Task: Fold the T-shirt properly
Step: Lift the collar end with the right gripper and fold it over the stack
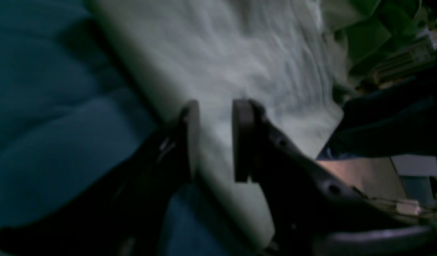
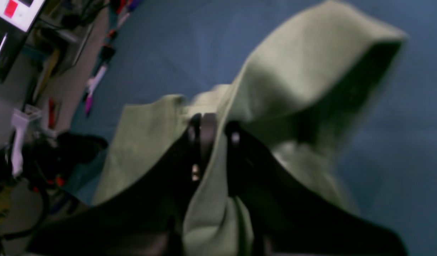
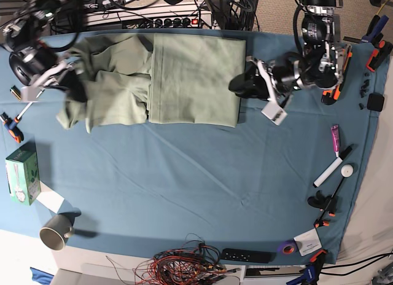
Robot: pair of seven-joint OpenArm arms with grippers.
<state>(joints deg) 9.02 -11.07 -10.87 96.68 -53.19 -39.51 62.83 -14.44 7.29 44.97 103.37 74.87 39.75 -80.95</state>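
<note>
The T-shirt's bunched end will be set down on the shirt's flat part (image 3: 223, 86) (image 2: 122, 154) close beside my left gripper, where my right gripper needs to let go of it.
The pale sage-green T-shirt (image 3: 190, 82) lies partly folded at the far side of the teal tablecloth (image 3: 184, 180). My left gripper (image 3: 241, 87) is at the shirt's right edge. In the left wrist view its fingers (image 1: 216, 140) are part open above the T-shirt (image 1: 222, 53), with nothing between them. My right gripper (image 3: 64, 82) is at the shirt's left end. The right wrist view shows that gripper (image 2: 218, 131) shut on a bunched piece of the T-shirt (image 2: 311, 71), which is raised above the cloth and drapes down.
A metal cup (image 3: 55, 231) and a green box (image 3: 21, 173) sit at the near left. A purple marker (image 3: 334, 137), a white marker (image 3: 328, 172) and clamps lie along the right edge. A remote (image 3: 245, 255) and a wire tangle (image 3: 184, 266) are at the front.
</note>
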